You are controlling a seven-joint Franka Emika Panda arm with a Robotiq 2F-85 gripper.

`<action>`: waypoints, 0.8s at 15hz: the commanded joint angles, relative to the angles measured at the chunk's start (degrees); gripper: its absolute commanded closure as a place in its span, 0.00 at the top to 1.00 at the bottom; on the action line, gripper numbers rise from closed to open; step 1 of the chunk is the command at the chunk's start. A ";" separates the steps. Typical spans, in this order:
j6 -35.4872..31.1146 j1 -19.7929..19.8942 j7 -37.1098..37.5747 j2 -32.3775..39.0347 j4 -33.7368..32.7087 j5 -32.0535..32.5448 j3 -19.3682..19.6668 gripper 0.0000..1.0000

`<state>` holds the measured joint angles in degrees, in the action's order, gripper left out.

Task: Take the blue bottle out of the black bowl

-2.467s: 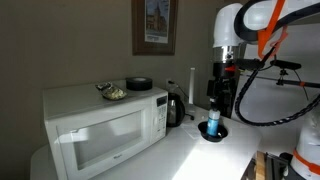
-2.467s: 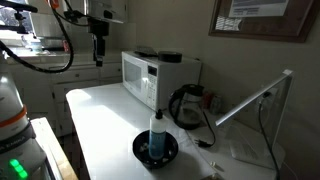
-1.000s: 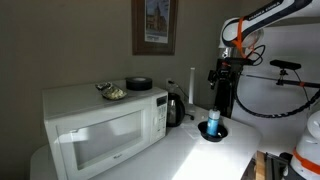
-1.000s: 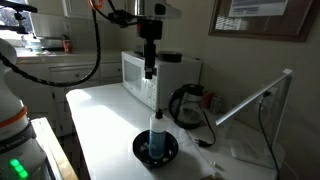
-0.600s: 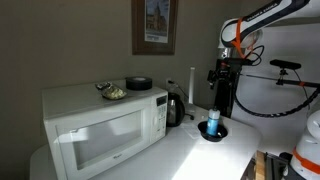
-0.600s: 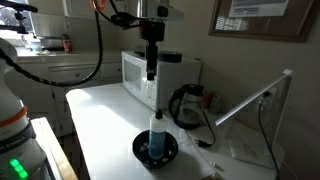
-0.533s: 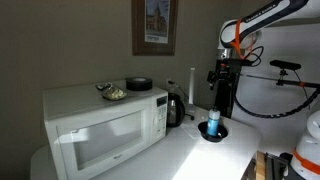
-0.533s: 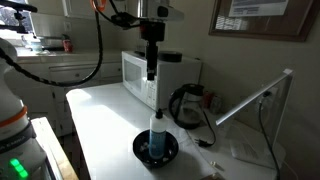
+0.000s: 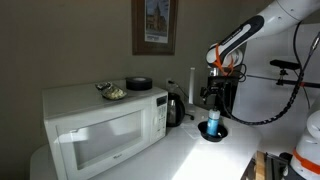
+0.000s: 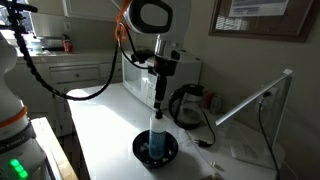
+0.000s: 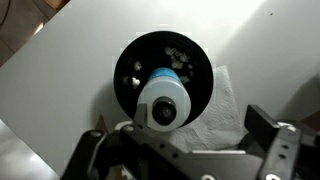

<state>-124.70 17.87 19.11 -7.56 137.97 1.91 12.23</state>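
Next, my gripper should go down to the blue bottle's pale top (image 9: 214, 113) (image 11: 165, 104), above the black bowl's rim, and close there.
The blue bottle (image 9: 211, 126) stands upright in the black bowl (image 9: 220, 133) on the white counter, also in an exterior view (image 10: 156, 140) with the bowl (image 10: 138, 151) around its base. My gripper (image 9: 213, 103) hangs straight above the bottle, its tips just over the pale top (image 10: 157, 104). In the wrist view I look down on the bottle's cap (image 11: 163, 102) inside the bowl (image 11: 140, 55). The gripper (image 11: 180, 137) is open, its fingers spread to either side, touching nothing.
A white microwave (image 9: 95, 125) stands on the counter with a roll of black tape (image 9: 139, 84) on top. A dark kettle (image 9: 174, 108) with cables (image 10: 190, 105) stands between microwave and bowl. A white paper napkin (image 11: 225, 95) lies under the bowl.
The arm has swung in over the bowl and come down, so the gripper now hangs directly above the bottle's top. Bottle and bowl have not moved.
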 commanded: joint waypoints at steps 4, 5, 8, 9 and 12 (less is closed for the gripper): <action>0.75 -0.16 1.63 9.38 -5.31 -1.89 2.69 1.00; 0.98 -0.15 1.99 9.98 -5.65 -1.52 3.07 1.00; 1.62 -0.12 1.48 11.62 -6.28 -1.90 4.07 1.00; 0.99 -0.26 1.29 12.32 -6.21 -2.25 4.16 1.00; 1.24 -0.69 0.88 14.12 -6.57 -2.69 4.07 1.00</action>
<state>-124.57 17.91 20.19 4.03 132.71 0.36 16.04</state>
